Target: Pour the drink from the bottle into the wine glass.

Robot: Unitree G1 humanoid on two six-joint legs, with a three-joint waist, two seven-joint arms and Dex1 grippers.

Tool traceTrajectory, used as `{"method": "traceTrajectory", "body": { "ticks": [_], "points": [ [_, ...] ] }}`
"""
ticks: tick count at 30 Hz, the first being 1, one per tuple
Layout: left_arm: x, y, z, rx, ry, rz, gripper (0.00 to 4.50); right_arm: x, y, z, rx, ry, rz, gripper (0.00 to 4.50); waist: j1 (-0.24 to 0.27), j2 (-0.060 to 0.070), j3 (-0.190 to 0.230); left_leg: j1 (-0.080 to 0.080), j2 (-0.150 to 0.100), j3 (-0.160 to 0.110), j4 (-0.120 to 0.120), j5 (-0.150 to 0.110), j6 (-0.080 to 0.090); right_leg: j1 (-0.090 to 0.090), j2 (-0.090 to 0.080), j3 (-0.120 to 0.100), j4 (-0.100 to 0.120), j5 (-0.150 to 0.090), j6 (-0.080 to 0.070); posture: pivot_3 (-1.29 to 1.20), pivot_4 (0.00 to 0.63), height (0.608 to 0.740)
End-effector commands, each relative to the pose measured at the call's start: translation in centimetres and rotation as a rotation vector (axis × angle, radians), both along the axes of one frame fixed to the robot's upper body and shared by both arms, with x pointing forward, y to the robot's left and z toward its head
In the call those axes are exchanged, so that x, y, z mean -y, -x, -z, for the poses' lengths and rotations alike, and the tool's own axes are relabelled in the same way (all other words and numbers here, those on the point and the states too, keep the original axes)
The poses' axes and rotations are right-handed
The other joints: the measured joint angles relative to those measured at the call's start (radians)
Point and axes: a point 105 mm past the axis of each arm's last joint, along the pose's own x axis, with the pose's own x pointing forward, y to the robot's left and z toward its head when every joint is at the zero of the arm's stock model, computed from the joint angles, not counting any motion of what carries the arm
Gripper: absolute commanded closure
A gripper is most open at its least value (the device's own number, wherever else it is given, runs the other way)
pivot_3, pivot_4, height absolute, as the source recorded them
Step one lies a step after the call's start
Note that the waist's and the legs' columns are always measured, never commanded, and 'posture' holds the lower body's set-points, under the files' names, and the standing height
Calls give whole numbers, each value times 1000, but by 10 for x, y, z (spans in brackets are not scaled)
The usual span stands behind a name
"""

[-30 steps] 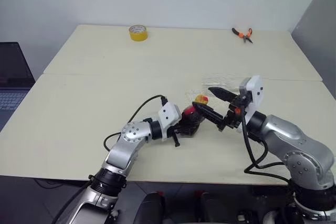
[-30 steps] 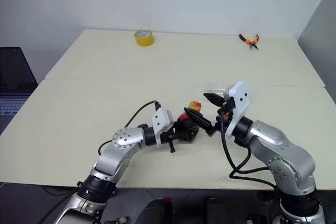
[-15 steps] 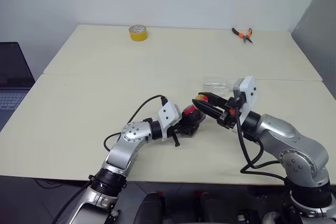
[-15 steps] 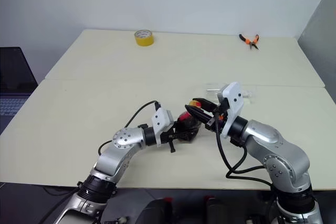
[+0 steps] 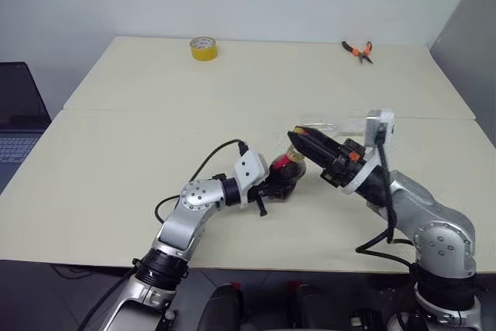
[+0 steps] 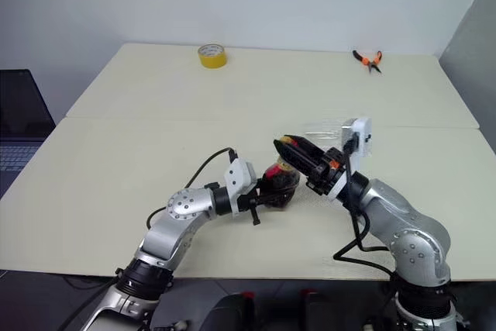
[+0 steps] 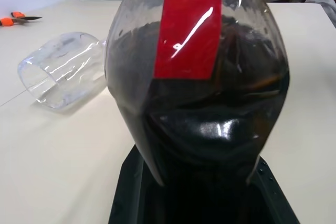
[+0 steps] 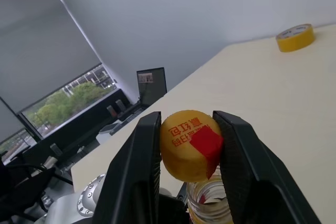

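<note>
Next, my right gripper sets the yellow cap down on the bare table (image 5: 373,191) in front of the wine glass's foot.
My left gripper (image 5: 273,185) is shut on the bottle (image 5: 284,176), holding it upright just above the table's front half. The dark drink (image 7: 210,129) fills its rounded body below the red label. My right gripper (image 8: 186,129) is shut on the bottle's yellow cap (image 8: 190,150), which sits just above the bare neck (image 8: 210,205). In the left eye view that gripper (image 5: 298,139) reaches in from the right, over the bottle's top. The wine glass (image 7: 63,69) lies on its side on the table just behind the bottle, showing as a clear bowl (image 5: 329,123) past the right gripper.
A yellow tape roll (image 5: 203,48) stands at the table's far left edge and orange-handled pliers (image 5: 358,50) lie at the far right. A laptop (image 5: 15,114) sits off the table's left side. A seam (image 5: 155,110) runs across the tabletop.
My right gripper went from open beside the bottle's top to shut on the yellow cap, and its wrist rolled. The left gripper and bottle stayed put.
</note>
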Motion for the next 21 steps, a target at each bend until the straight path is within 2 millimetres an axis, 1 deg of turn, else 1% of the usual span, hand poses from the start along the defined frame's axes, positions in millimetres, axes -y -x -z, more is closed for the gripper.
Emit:
{"method": "traceTrajectory", "body": {
  "ticks": [1, 4, 7, 9, 11, 13, 14, 17, 21],
  "points": [
    [2, 0, -16, 62, 37, 1, 3887, 10, 3, -4, 25, 23, 47, 3262, 0, 0, 0, 0, 0, 0, 0, 0, 0, 0, 0, 0, 0, 0, 0, 0, 150, 740],
    [-1, -2, -17, 69, 44, -25, 3887, 42, -10, 15, 88, 248, 252, 3263, 3, 0, 0, 0, 0, 0, 0, 0, 0, 0, 0, 0, 0, 0, 0, 0, 150, 740],
    [-4, -7, -20, 81, 58, -64, 3887, 70, -14, 33, 114, 363, 389, 3263, 3, 0, 0, 0, -1, 0, 0, 0, 0, 0, 0, 0, -1, 0, 0, 0, 150, 740],
    [-6, -11, -22, 86, 68, -85, 3887, 84, -12, 43, 119, 379, 439, 3263, 3, 0, 0, 0, -1, 0, 0, 0, 0, 0, 0, 0, -1, 0, 0, 0, 150, 740],
    [-7, -14, -23, 89, 75, -102, 3887, 98, -10, 52, 94, 351, 488, 3265, 3, 0, 0, 0, 0, 0, 0, 0, 0, 0, 1, 0, -1, 0, 0, 0, 150, 740],
    [-9, -17, -25, 95, 78, -117, 3887, 114, -5, 74, 49, 396, 522, 3267, 3, 0, 0, 0, 0, 0, 0, 0, 0, 0, 1, 1, 0, 0, 0, 0, 150, 740],
    [-10, -18, -26, 97, 80, -119, 3887, 120, -2, 88, 20, 435, 526, 3267, 3, 0, 0, 1, 0, 0, 0, 0, 0, 1, 1, 0, 0, 0, 0, 0, 150, 740],
    [-9, -19, -27, 101, 85, -121, 3887, 126, 4, 113, -18, 494, 529, 3267, 3, 0, 0, 1, 0, 1, 0, 0, 0, 1, 1, 1, -1, 0, 0, 0, 150, 740],
    [-9, -19, -28, 104, 87, -119, 3887, 132, 1, 128, -30, 521, 559, 3267, -1, 0, 0, 2, 0, 2, 0, 0, 0, 0, 1, 2, 1, 0, 0, 0, 150, 740]
  ]
}}
